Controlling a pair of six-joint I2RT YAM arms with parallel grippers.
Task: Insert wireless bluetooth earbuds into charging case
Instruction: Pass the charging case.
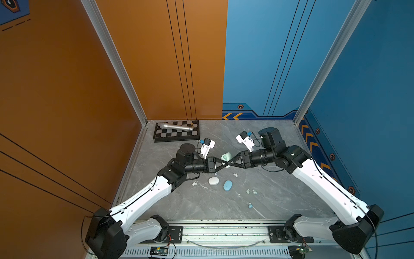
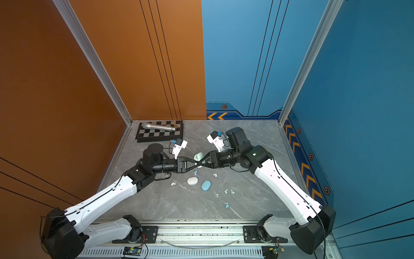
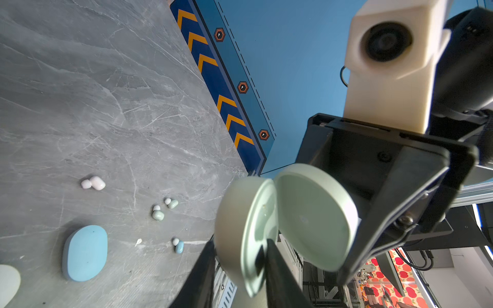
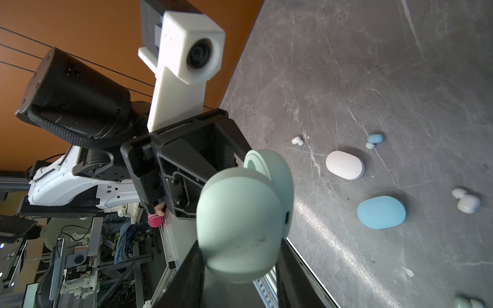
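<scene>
The charging case's lid is only partly open, so next my right gripper backs away, turns and swings the lid wide of the case's base before it pinches the lid's rim [image 3: 351,226].
A mint green charging case [image 1: 225,157] hangs hinged open above the middle of the table, held from both sides. My right gripper [image 4: 240,256] is shut on one rounded half [image 4: 237,226]. My left gripper [image 3: 240,245] pinches the other half [image 3: 237,221], with one finger inside the opening and one outside. In both top views the two grippers [image 1: 225,162] [image 2: 202,162] meet tip to tip. The earbuds lie loose on the table: a mint pair [image 1: 251,191], white ones [image 1: 235,175] [image 1: 193,183] and pale blue ones [image 1: 250,205] [image 2: 195,172].
A shut white case [image 1: 213,181] and a shut blue case [image 1: 227,185] lie just in front of the grippers. A chessboard [image 1: 165,136] with a silver cylinder [image 1: 177,127] on it sits at the back left corner. Walls enclose three sides.
</scene>
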